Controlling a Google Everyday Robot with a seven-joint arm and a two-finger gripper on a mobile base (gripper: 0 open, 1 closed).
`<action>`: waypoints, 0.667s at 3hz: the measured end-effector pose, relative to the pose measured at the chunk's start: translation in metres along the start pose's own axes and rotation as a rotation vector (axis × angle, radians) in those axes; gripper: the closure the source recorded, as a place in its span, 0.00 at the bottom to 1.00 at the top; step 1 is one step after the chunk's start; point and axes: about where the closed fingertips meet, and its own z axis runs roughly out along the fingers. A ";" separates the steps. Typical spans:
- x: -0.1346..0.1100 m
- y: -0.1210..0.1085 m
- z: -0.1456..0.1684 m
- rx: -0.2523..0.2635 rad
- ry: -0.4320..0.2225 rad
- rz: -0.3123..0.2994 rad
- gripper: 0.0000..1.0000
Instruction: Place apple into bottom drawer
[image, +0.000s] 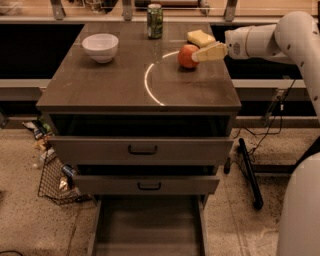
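My gripper needs to grab the sides of the red-orange apple (191, 57), just in front of the yellow sponge on the cabinet top.
The red-orange apple (186, 55) sits on the brown cabinet top (115, 82), at the back right. My gripper (202, 54) reaches in from the right at the end of a white arm, its cream fingers right at the apple's right side. The bottom drawer (148, 227) is pulled out at floor level, a long shallow tray with nothing in it.
A yellow sponge (200, 37) lies just behind the apple. A green can (155, 21) stands at the back middle and a white bowl (100, 47) at the back left. Two upper drawers with dark handles are slightly open. A wire basket (55, 180) stands on the floor left.
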 end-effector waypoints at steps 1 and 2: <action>-0.016 0.006 0.022 -0.045 -0.044 -0.017 0.00; -0.025 0.019 0.040 -0.088 -0.066 -0.023 0.00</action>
